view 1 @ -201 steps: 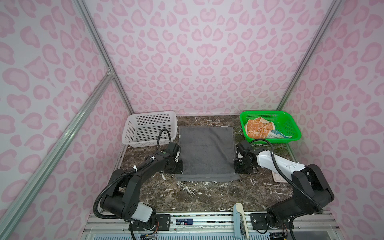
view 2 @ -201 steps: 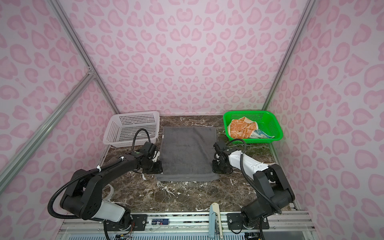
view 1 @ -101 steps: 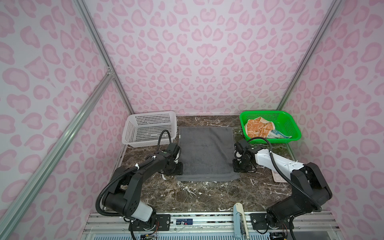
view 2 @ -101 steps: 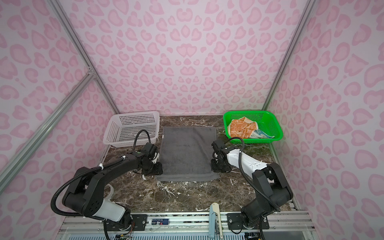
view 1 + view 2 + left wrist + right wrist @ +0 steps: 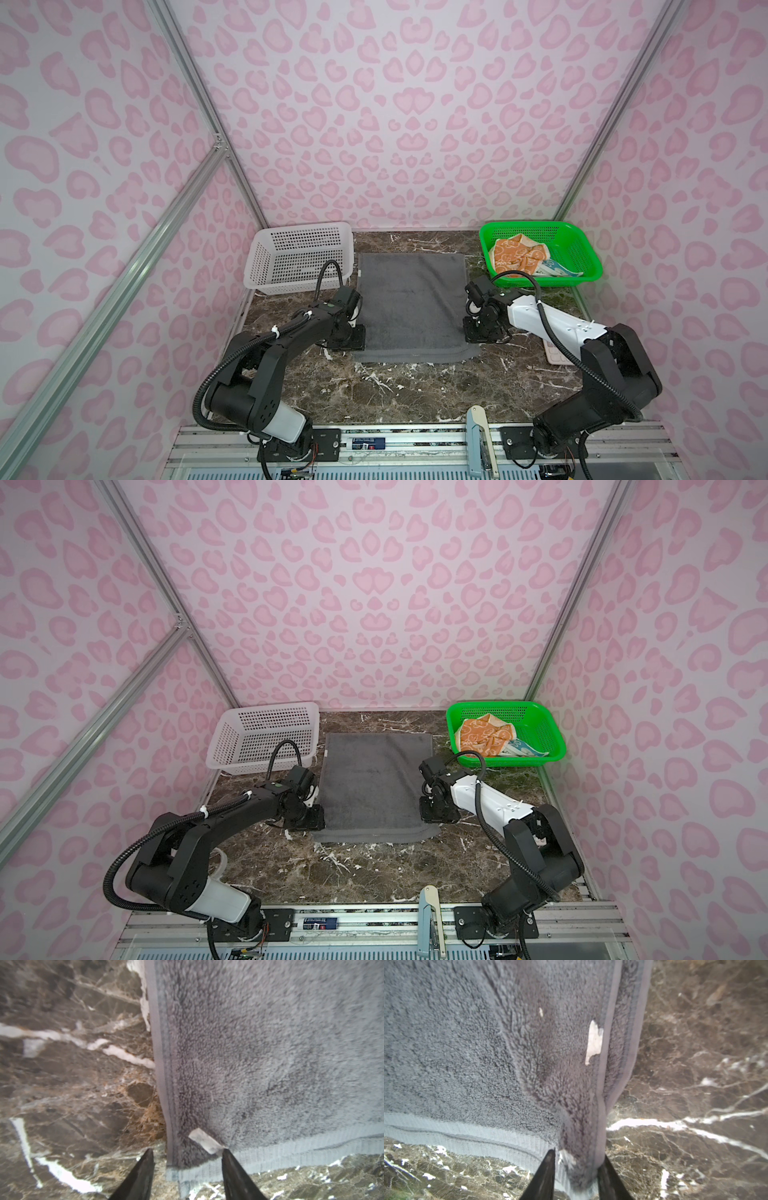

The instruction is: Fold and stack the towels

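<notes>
The grey towel's lower layer shows past the front edge of its upper layer, so the robot's left gripper should pinch the upper layer's corner [image 5: 183,1168] and pull it toward the robot.
A dark grey towel [image 5: 411,303] [image 5: 374,783] lies folded flat in the middle of the marble table, with its lower layer peeking out along the front edge. My left gripper [image 5: 353,336] [image 5: 187,1152] stands open astride the towel's front left corner [image 5: 187,1159], which lies flat between the fingers. On the front right edge my right gripper [image 5: 478,332] [image 5: 579,1154] is shut on a bunched ridge of the grey towel [image 5: 581,1126]. An orange towel [image 5: 515,255] and a blue towel [image 5: 559,270] lie crumpled in the green basket [image 5: 540,281].
A white basket [image 5: 299,257] [image 5: 262,737] stands at the back left, close to my left arm. The green basket [image 5: 511,761] is at the back right. A pink flat object [image 5: 555,353] lies under my right arm. White scraps cling to the grey towel [image 5: 593,1041].
Both grippers stay at the grey towel's front side edges. My right gripper has shifted slightly inward and toward the back. The towel lies as before.
</notes>
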You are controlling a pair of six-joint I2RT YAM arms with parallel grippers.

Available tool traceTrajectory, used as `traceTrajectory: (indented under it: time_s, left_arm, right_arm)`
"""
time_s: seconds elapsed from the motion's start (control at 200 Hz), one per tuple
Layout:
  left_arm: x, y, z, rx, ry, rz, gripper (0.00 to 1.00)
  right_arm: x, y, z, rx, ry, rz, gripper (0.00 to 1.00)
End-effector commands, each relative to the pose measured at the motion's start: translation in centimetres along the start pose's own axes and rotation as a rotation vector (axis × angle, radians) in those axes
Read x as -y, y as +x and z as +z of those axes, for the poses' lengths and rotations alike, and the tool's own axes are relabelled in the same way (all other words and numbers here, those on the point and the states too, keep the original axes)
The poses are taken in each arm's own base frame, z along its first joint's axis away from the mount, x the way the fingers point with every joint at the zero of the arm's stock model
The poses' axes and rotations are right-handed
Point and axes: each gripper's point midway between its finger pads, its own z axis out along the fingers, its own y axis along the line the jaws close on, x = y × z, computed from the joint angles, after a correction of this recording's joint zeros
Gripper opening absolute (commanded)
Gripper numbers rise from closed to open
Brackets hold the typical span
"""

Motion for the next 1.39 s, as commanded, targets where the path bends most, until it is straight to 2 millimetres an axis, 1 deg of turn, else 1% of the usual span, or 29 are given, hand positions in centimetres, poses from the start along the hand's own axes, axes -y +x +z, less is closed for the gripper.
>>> traceTrajectory:
  time_s: [0.0,0.1,0.15,0.27,0.395,0.515,0.635,0.72,0.805,0.84,0.915,0.93,0.995,1.05,1.105,1.19,1.255,1.35,1.39]
  left_arm:
    - [0.0,-0.2,0.0,-0.004,-0.001,0.004,0.54]
    - [0.1,-0.2,0.1,-0.002,0.000,0.006,0.54]
    - [0.0,-0.1,0.1,-0.006,0.000,0.006,0.54]
    - [0.1,-0.1,0.0,-0.004,0.001,0.007,0.54]
    - [0.1,-0.1,0.1,-0.006,0.003,0.006,0.54]
    - [0.1,-0.1,0.0,-0.003,0.003,0.006,0.53]
    - [0.0,0.1,0.3,-0.009,0.001,0.005,0.48]
    - [0.0,0.1,0.4,-0.007,0.002,0.004,0.44]
    - [0.0,0.1,0.5,-0.007,0.005,0.002,0.40]
    - [0.0,0.0,0.5,-0.006,0.005,0.001,0.39]
    - [0.0,-0.1,0.4,-0.005,0.005,0.000,0.37]
    - [0.0,-0.1,0.5,-0.006,0.006,0.000,0.33]
    - [0.1,-0.1,0.5,-0.007,0.009,0.002,0.26]
    - [0.2,-0.1,0.6,-0.008,0.011,0.002,0.22]
    - [0.2,-0.2,0.6,-0.006,0.011,0.003,0.21]
    - [0.2,-0.2,0.7,-0.008,0.013,0.001,0.14]
    - [0.3,-0.3,0.6,-0.006,0.016,0.002,0.12]
    - [0.4,-0.6,0.4,0.004,0.019,0.002,0.04]
    - [0.5,-0.7,0.2,0.011,0.022,0.005,0.03]
  right_arm:
    - [0.5,0.3,0.1,-0.016,0.034,-0.009,0.33]
    - [0.4,0.4,0.3,-0.019,0.032,-0.008,0.27]
    - [0.4,0.4,0.2,-0.022,0.033,-0.009,0.26]
    - [0.7,0.4,0.0,-0.028,0.067,-0.025,0.34]
    - [0.8,0.4,-0.3,-0.028,0.084,-0.028,0.34]
    - [0.6,0.4,-0.4,-0.024,0.097,-0.039,0.30]
    - [0.5,0.5,-0.1,-0.030,0.091,-0.038,0.22]
    - [0.5,0.6,0.1,-0.036,0.087,-0.038,0.17]
    - [0.4,0.6,0.1,-0.038,0.090,-0.040,0.17]
    - [0.5,0.7,0.1,-0.043,0.096,-0.042,0.19]
    - [0.7,0.7,-0.1,-0.048,0.116,-0.051,0.31]
    - [0.8,0.7,-0.1,-0.047,0.121,-0.053,0.32]
    - [1.0,0.8,-0.3,-0.046,0.141,-0.061,0.34]
    - [1.0,0.7,-0.6,-0.039,0.153,-0.065,0.34]
    - [0.9,0.6,-0.8,-0.030,0.152,-0.069,0.34]
    - [0.7,0.5,-1.0,-0.022,0.141,-0.067,0.32]
    - [0.5,0.5,-1.0,-0.022,0.131,-0.067,0.31]
    - [0.3,0.5,-0.7,-0.024,0.118,-0.066,0.26]
    - [0.3,0.5,-0.5,-0.025,0.113,-0.064,0.24]
